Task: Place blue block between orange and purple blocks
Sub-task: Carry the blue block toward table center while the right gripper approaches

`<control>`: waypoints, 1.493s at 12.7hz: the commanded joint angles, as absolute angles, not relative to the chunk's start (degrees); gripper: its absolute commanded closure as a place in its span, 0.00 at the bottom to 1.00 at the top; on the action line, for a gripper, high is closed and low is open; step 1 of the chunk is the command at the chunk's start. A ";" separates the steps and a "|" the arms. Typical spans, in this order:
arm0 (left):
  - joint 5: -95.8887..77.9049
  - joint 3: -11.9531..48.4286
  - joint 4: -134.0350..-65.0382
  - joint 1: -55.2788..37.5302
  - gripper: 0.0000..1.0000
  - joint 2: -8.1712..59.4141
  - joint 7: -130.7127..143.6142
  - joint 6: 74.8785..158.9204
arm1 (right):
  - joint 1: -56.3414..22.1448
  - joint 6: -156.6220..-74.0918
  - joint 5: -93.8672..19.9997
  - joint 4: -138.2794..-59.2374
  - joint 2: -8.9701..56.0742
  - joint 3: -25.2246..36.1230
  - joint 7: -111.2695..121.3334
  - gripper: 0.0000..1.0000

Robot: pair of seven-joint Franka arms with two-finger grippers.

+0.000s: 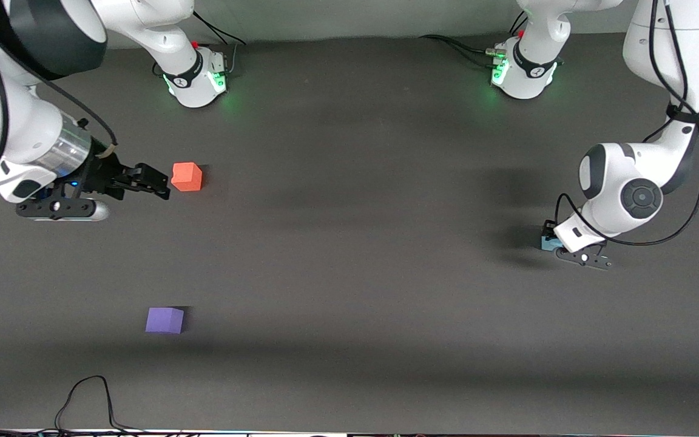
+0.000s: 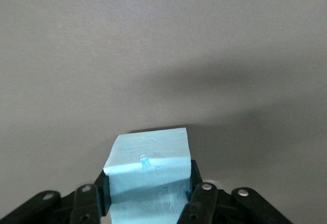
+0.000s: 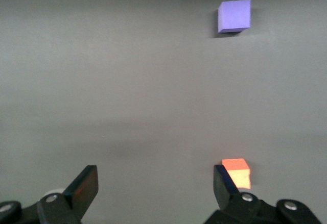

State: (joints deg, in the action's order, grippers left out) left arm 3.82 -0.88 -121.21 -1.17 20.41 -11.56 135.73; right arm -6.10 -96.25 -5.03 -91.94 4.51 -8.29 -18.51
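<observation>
Next, my left gripper releases the blue block onto the bare middle of the dark grey table (image 1: 370,224), in the space between both arms.
The light blue block (image 1: 547,243) is at the left arm's end of the table, clamped in my left gripper (image 1: 551,240), which is low at the table surface. In the left wrist view the blue block (image 2: 148,155) fills the gap of the left gripper (image 2: 148,189), a finger against each side. The orange block (image 1: 187,176) sits toward the right arm's end. My right gripper (image 1: 160,183) is open and empty beside it. The purple block (image 1: 164,320) lies nearer the front camera than the orange one. The right wrist view shows the right gripper (image 3: 156,184), the orange block (image 3: 237,172) and the purple block (image 3: 234,16).
The dark grey table (image 1: 349,243) carries only the three blocks. The arm bases (image 1: 199,76) (image 1: 522,70) stand along the edge farthest from the front camera. A black cable (image 1: 85,397) loops at the edge nearest the camera.
</observation>
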 commanded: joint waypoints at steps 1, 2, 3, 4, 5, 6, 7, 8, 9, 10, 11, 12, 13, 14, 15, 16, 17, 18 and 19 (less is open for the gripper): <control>4.22 0.26 -113.93 -3.15 0.58 17.41 -4.09 123.61 | -6.06 -97.56 -5.45 -91.32 5.18 -12.03 -23.36 0.00; 3.87 0.79 -112.60 -5.60 0.58 16.71 0.05 120.79 | -5.37 -97.56 -5.54 -91.41 5.36 -14.65 -25.29 0.00; 3.78 1.40 -111.20 -8.32 0.58 16.44 4.44 118.85 | -4.58 -97.65 -5.54 -91.41 5.71 -16.85 -26.79 0.00; 3.78 1.93 -109.88 -11.66 0.58 16.44 9.27 116.91 | -3.53 -97.65 -5.71 -91.41 6.50 -18.62 -28.29 0.00; 3.61 2.72 -108.65 -15.60 0.59 16.78 14.88 116.29 | -2.56 -97.65 -5.80 -91.41 7.20 -20.89 -28.39 0.00; 3.60 3.16 -107.33 -19.73 0.59 17.31 21.21 116.37 | -2.64 -97.99 -5.71 -91.23 7.90 -23.01 -28.56 0.00; 3.60 3.34 -105.66 -23.69 0.60 18.71 26.32 116.72 | -2.90 -99.30 -5.71 -91.14 8.35 -23.29 -29.78 0.00; 3.52 3.34 -103.03 -27.47 0.62 20.63 30.37 116.81 | -3.07 -99.93 -5.71 -91.06 8.78 -23.29 -30.23 0.00; 3.60 3.34 -99.09 -31.60 0.62 24.48 35.89 116.89 | -3.08 -100.63 -5.71 -91.05 9.05 -23.29 -30.23 0.00; 3.69 3.34 -94.79 -34.77 0.62 28.44 40.21 116.89 | -3.16 -101.94 -5.80 -91.05 9.66 -23.29 -30.23 0.00; 3.69 3.34 -90.22 -37.33 0.63 32.74 42.78 116.89 | -3.60 -103.26 -5.71 -91.05 10.36 -23.38 -30.23 0.00; 3.69 3.34 -86.52 -39.18 0.63 36.52 44.89 116.98 | -3.95 -103.79 -5.71 -90.97 10.81 -23.38 -30.23 0.00; 3.69 3.34 -84.22 -40.59 0.63 39.52 46.57 117.07 | -3.87 -103.80 -5.80 -91.05 10.81 -23.38 -29.97 0.00; 3.69 3.34 -82.63 -41.56 0.65 41.81 48.24 117.51 | -3.69 -103.80 -5.80 -90.97 10.81 -23.38 -29.36 0.00; 3.69 3.34 -82.36 -42.27 0.65 43.14 49.21 119.69 | -3.60 -103.80 -5.80 -90.97 10.81 -23.38 -29.27 0.00; 3.69 3.34 -82.44 -42.97 0.65 44.20 49.65 121.45 | -3.52 -103.80 -5.71 -90.97 10.81 -23.38 -29.27 0.00; 3.60 3.34 -82.35 -43.24 0.66 45.43 49.75 122.68 | -3.60 -103.80 -5.80 -90.97 10.81 -23.38 -29.44 0.00; 3.52 3.34 -82.35 -43.42 0.66 46.14 49.75 124.17 | -3.78 -103.80 -5.71 -91.05 10.90 -23.38 -30.05 0.00; 3.52 3.34 -82.35 -43.42 0.65 46.32 49.40 124.89 | -3.95 -103.80 -5.71 -91.14 10.90 -23.38 -30.23 0.00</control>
State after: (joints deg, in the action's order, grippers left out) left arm 3.62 4.27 -84.21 -42.21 44.94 48.46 123.71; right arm -3.84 -103.58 -5.06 -91.94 10.50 -23.02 -29.14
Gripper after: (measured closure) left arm 0.436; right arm 0.000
